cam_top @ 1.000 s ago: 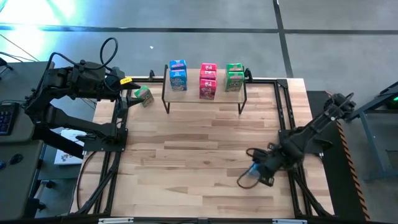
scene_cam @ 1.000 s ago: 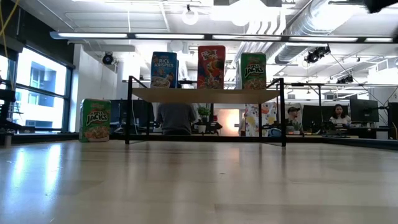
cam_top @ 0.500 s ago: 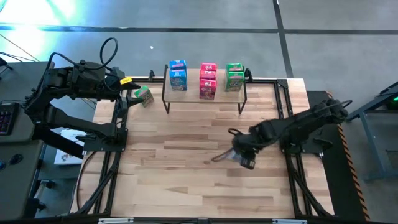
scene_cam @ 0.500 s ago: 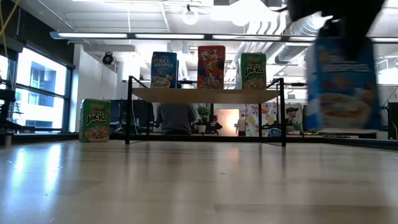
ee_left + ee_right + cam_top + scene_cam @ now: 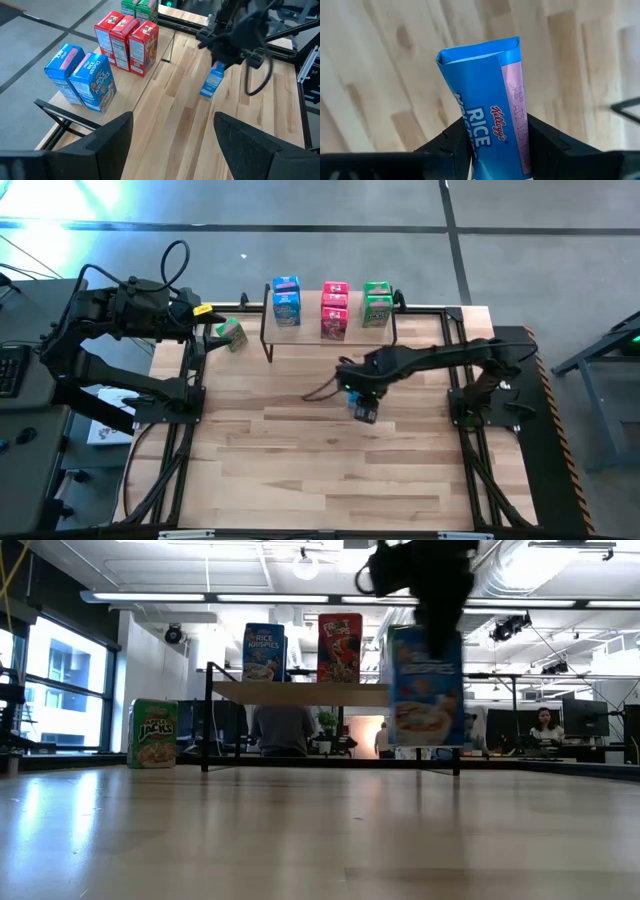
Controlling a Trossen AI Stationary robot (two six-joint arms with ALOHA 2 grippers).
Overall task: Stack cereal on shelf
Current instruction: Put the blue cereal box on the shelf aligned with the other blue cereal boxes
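The blue cereal box will go down from my right gripper onto the bare tabletop (image 5: pixel 330 392) in front of the pink-red boxes.
My right gripper (image 5: pixel 358 394) is over the middle of the table, just near of the shelf (image 5: pixel 300 338), shut on a blue cereal box (image 5: pixel 363 411). In the low view that box (image 5: pixel 426 690) hangs in front of the shelf board (image 5: pixel 300 693). On the shelf stand two blue boxes (image 5: pixel 82 77), three pink-red ones (image 5: pixel 130 37) and two green ones (image 5: pixel 140 6). Another green box (image 5: pixel 231 332) stands on its base at the table's far left corner. My left gripper (image 5: pixel 170 135) waits open beside it. My right gripper pinches the blue box between its two fingers (image 5: pixel 462 137), at the box's upper end (image 5: pixel 428 638). It comes from above, pointing down. The box hangs upright below the fingers, lifted clear of the table.
Black frame rails run along the table's left (image 5: pixel 185 395) and right (image 5: pixel 462 380) sides. A cable (image 5: pixel 320 390) trails from the right wrist over the planks. Bare tabletop lies near of the shelf. People sit at desks in the room behind.
My right gripper has swung from the table's near right area toward the left and far edge, part way to the shelf, carrying the blue box lifted clear all the way. The arm has stretched out across the table.
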